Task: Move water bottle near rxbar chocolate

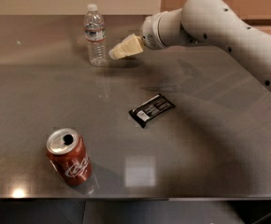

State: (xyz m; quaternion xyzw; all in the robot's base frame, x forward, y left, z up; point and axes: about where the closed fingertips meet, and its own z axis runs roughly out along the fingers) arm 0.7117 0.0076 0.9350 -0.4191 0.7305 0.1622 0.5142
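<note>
Next, my gripper goes to the water bottle's label band [95, 30], below the white cap and shoulder, and closes there.
The water bottle [95, 35] stands upright at the back left of the grey table, clear with a white cap and a label band. My gripper [114, 54] hangs just to the right of the bottle at mid-height, a small gap away from it, its cream fingers pointing left. The rxbar chocolate [151, 109] lies flat near the middle of the table, a black wrapper with white print, well in front of and to the right of the bottle.
A red soda can [69, 157] stands at the front left, near the table's front edge [135, 197]. My white arm [229, 31] reaches in from the right over the back of the table.
</note>
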